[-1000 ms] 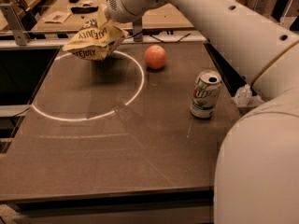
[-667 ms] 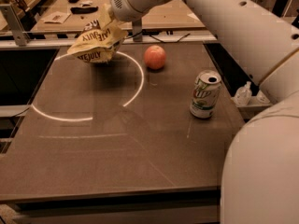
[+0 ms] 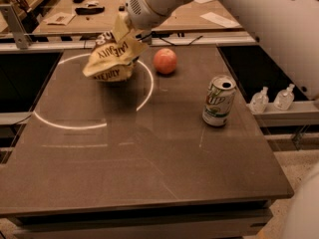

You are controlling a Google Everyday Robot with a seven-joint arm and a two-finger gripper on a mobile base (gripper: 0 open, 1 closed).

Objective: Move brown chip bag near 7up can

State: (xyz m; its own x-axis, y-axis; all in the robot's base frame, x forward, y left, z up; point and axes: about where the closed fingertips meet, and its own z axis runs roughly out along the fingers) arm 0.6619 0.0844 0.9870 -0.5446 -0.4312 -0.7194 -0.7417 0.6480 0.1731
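Note:
Next, my gripper lets go of the brown chip bag on the dark table (image 3: 149, 87) just in front of the red apple.
The brown chip bag (image 3: 112, 59), crinkly with a cream-yellow end and dark brown lettering, hangs in the air over the far left part of the table. My gripper (image 3: 124, 31) is shut on the bag's top edge and holds it just above the surface. The 7up can (image 3: 219, 100), white and green with a silver top, stands upright at the right side of the table, well to the right of the bag and nearer the front. A red apple (image 3: 165, 60) lies between them, just right of the bag.
The dark table (image 3: 149, 173) bears a white painted arc (image 3: 65, 123) on its left half. Two small clear bottles (image 3: 271, 99) stand on a ledge beyond the table's right edge. Another table (image 3: 89, 14) with small items stands behind.
The gripper has carried the chip bag a little to the right and nearer, toward the apple. The can and the apple have not moved.

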